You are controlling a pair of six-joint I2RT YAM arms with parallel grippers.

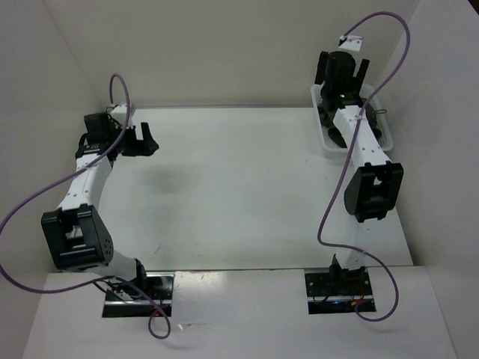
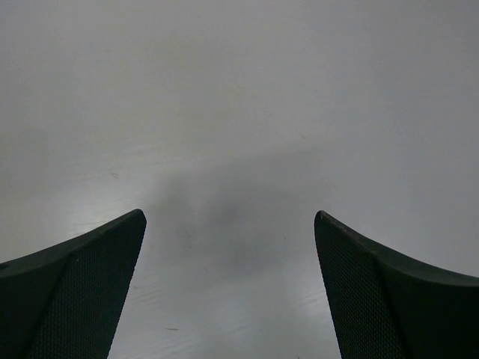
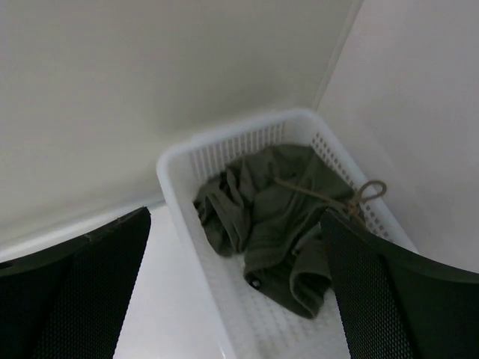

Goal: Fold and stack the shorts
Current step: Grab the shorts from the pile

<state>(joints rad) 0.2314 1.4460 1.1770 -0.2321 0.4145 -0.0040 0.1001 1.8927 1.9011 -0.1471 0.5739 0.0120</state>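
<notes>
The bunched fold [image 1: 345, 140] [image 3: 307, 297] beside the black tag of the dark olive-green shorts, at the near end of the basket, will be gripped by my right gripper.
The dark olive-green shorts [image 3: 278, 217] lie crumpled in a white slotted basket [image 3: 196, 152] at the table's far right corner; their drawstring [image 3: 368, 191] loops over the basket's right wall. In the top view only dark bits of the shorts [image 1: 330, 134] show in the basket [image 1: 320, 142] beside the arm. My right gripper [image 1: 343, 71] hovers above the basket, open and empty; in its wrist view the gripper [image 3: 236, 284] frames the shorts. My left gripper [image 1: 144, 140] is open and empty above the bare table at the far left; its wrist view [image 2: 228, 288] shows only tabletop.
White walls close in the table at the back and both sides. The basket sits tight against the right wall. Purple cables loop off both arms [image 1: 329, 202]. The white tabletop [image 1: 232, 187] lies between the arms.
</notes>
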